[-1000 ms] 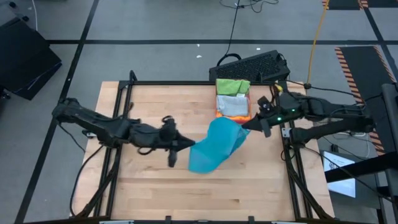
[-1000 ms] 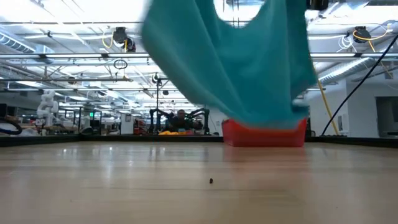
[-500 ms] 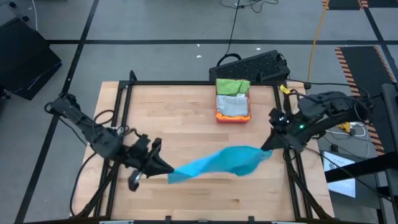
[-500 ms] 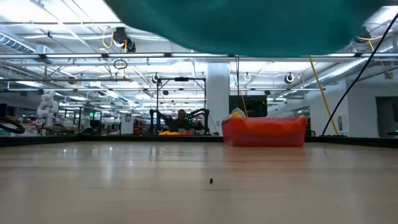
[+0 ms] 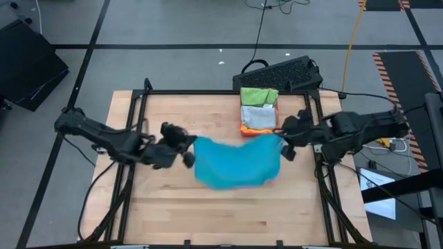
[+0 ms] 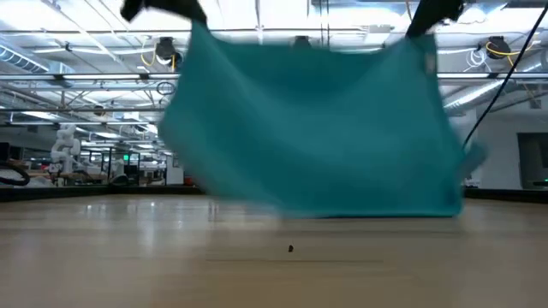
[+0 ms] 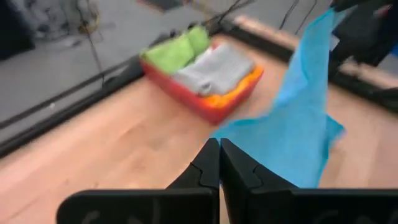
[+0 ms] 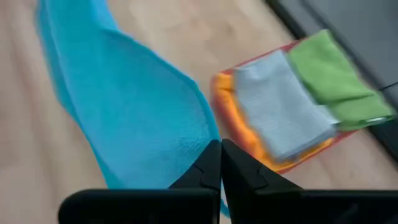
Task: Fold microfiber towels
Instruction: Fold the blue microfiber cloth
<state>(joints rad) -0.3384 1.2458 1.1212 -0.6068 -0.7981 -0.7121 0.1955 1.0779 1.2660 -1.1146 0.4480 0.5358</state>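
Next, my left gripper releases the blue towel so that it lies flat on the wooden tabletop, at a spot just nearer than the red tray (image 5: 237, 170).
A bright blue microfiber towel (image 5: 237, 162) hangs spread out as a sheet between my two grippers over the middle of the table. My left gripper (image 5: 190, 151) is shut on its left upper corner and my right gripper (image 5: 282, 144) on its right upper corner. In the low view the towel (image 6: 317, 128) fills the middle, its lower edge (image 6: 360, 212) close to the tabletop; whether it touches I cannot tell. Folded green, grey and orange towels (image 5: 259, 111) lie in the red tray (image 5: 243, 127) at the far right. My left gripper pinches the towel's upper left corner (image 7: 219, 133) between its two shut fingers, slanting down from the table's left. The cloth hangs below. My right gripper pinches the upper right corner (image 8: 209, 138) between its shut fingers, slanting down from the table's right. The top edge (image 6: 308, 47) runs nearly straight between the two holds.
A black frame (image 5: 208, 92) runs round the wooden tabletop. A black keyboard (image 5: 280, 71) lies beyond the far edge, behind the tray. Bare wood (image 5: 228, 211) lies between the towel and the near edge.
Both grippers swung toward the near edge, drawing the towel out long and high, then came back toward the far side and tipped downward. The towel, which hung bunched by the tray, now hangs opened out as a wide sheet between them.
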